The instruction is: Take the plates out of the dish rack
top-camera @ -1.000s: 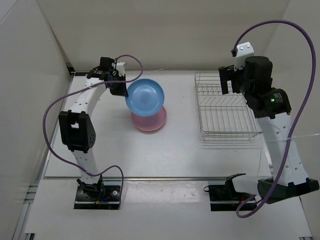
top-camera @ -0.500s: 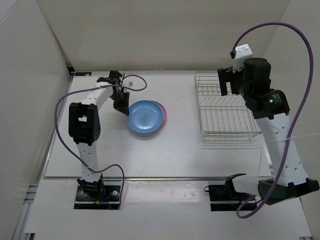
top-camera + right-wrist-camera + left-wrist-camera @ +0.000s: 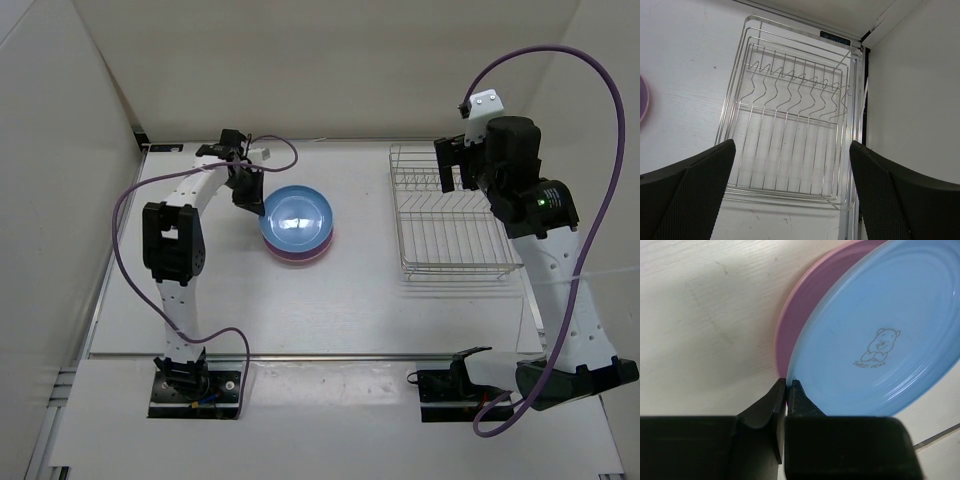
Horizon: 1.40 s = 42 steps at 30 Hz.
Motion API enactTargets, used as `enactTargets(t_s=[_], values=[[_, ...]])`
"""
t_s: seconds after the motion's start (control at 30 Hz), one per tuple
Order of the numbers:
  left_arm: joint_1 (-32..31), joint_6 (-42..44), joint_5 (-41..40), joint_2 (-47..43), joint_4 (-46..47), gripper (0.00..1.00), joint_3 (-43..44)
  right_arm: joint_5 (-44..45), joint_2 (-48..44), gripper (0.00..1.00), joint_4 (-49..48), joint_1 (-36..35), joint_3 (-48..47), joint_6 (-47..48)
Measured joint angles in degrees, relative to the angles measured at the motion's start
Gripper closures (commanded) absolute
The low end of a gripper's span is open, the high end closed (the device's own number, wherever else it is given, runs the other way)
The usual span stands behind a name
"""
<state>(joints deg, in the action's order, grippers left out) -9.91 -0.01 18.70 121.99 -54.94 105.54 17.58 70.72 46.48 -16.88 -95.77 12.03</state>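
The robot's left gripper will release the blue plate so it lies flat on top of the pink plate (image 3: 297, 231) (image 3: 882, 342).
The light blue plate (image 3: 297, 216) lies on top of the pink plate (image 3: 300, 251) at the table's left middle. My left gripper (image 3: 253, 200) is shut on the blue plate's left rim. In the left wrist view the blue plate (image 3: 880, 335), with its small bear mark, covers most of the pink plate (image 3: 797, 315), and my gripper (image 3: 788, 385) pinches its edge. The silver wire dish rack (image 3: 450, 215) stands at the right with no plates in it. My right gripper (image 3: 455, 168) hangs open and empty above the rack (image 3: 790, 125).
White walls close in the table at the back, left and right. The rack sits close to the right wall (image 3: 920, 100). A sliver of the pink plate (image 3: 642, 97) shows at the left edge of the right wrist view.
My left gripper has brought the blue plate down over the pink plate, still tilted. The right arm has not moved.
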Motion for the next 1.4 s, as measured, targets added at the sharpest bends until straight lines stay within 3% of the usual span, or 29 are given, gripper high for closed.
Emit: enactTargets(t_s=[1.0, 1.33, 1.4], values=[[0.11, -0.09, 0.85, 3.02, -0.33, 0.89, -1.14, -1.27, -0.79, 0.02, 0.04, 0.0, 1.73, 0.0], [-0.07, -0.31, 1.73, 3.13, -0.35, 0.59, -1.14, -1.49, -0.9, 0.02, 0.04, 0.0, 1.81, 0.17], [-0.07, -0.35, 1.97, 3.13, -0.33, 0.48, -1.14, -1.55, -0.9, 0.02, 0.04, 0.0, 1.81, 0.17]])
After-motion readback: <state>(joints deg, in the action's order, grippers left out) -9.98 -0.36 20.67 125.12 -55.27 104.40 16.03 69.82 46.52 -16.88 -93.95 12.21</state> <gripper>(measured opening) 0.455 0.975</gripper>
